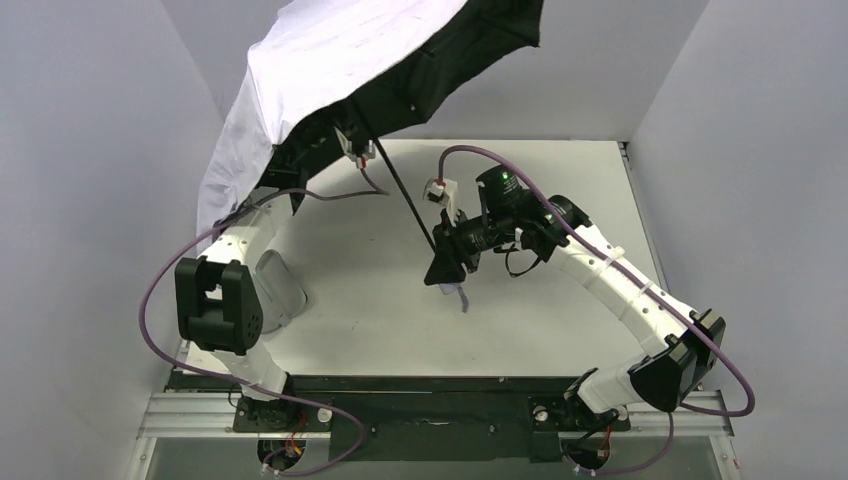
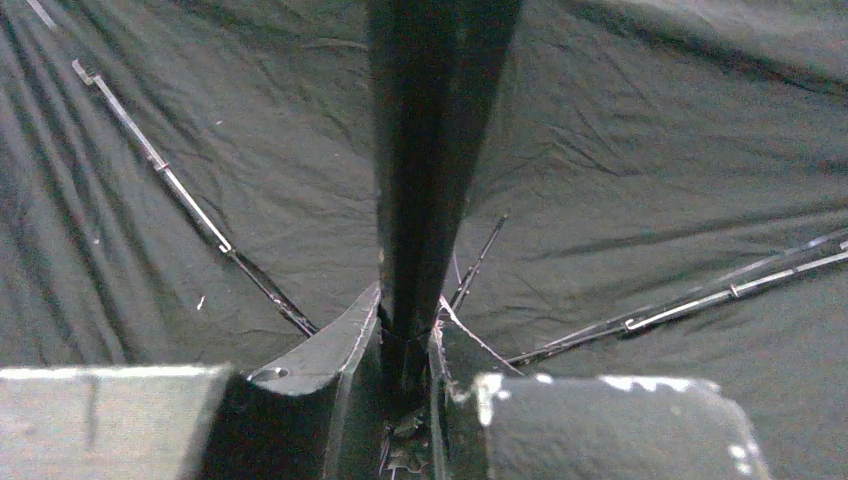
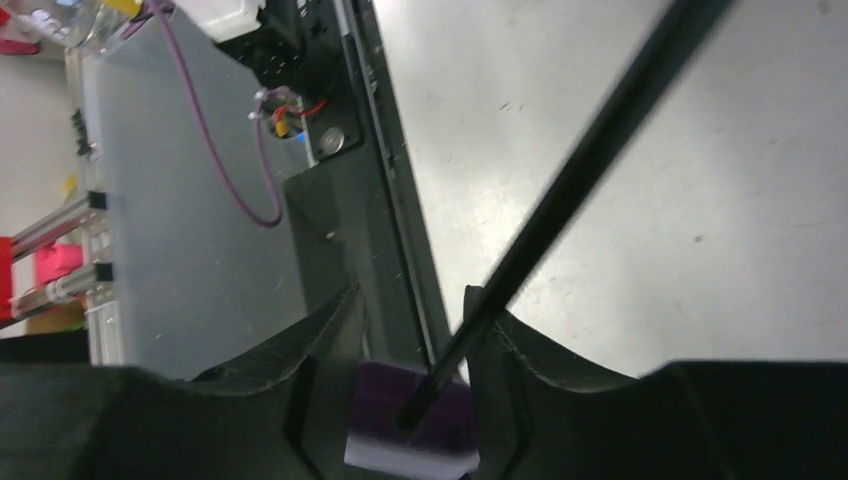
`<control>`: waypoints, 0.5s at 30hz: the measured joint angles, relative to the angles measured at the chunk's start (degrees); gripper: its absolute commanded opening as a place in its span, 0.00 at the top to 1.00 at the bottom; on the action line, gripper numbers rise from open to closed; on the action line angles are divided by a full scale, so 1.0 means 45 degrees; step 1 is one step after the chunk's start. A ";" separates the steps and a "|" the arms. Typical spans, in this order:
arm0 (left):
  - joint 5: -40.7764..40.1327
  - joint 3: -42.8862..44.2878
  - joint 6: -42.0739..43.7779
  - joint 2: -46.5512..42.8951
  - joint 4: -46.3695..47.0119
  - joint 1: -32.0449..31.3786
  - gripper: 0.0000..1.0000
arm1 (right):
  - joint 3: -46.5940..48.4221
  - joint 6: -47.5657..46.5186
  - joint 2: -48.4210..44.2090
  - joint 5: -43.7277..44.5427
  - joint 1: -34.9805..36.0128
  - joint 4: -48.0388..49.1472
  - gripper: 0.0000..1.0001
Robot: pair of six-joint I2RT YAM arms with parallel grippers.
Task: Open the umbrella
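My right gripper is holding the umbrella's shaft low by the handle, far from the canopy, so it should grab the middle of the shaft (image 1: 403,192) before my left gripper lets go.
The umbrella stands spread, its pale lavender-white canopy (image 1: 330,60) tilted up at the back left with the black inner side (image 2: 620,150) facing the table. The thin black shaft (image 1: 410,205) slants down to the right. My left gripper (image 2: 408,320) is under the canopy, mostly hidden in the top view, and is shut on the shaft's upper part (image 2: 430,150) near the ribs (image 2: 180,195). My right gripper (image 1: 447,268) is shut on the pale handle (image 3: 415,425) at the shaft's lower end, above the table's middle. The shaft also shows in the right wrist view (image 3: 590,160).
A pale grey rigid container (image 1: 282,288) sits on the white table (image 1: 560,190) beside the left arm. Grey walls close in left, right and back. The black base rail (image 1: 440,405) runs along the near edge.
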 measured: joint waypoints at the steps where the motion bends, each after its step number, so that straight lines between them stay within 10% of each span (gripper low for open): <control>1: -0.0199 -0.0204 -0.0010 -0.0019 0.0024 -0.0248 1.00 | 0.0049 0.0107 0.0000 -0.0151 0.0019 -0.0306 0.59; 7: -0.1608 -0.0996 -0.0291 -0.0024 0.0204 -0.1642 1.00 | 0.0204 0.1452 0.0461 -0.0782 0.0005 -0.0981 0.61; 15: -0.1695 -0.1923 -0.0160 -0.0491 0.0850 -0.2686 1.00 | 0.0457 0.4192 0.0874 -0.1239 -0.0515 0.0612 1.00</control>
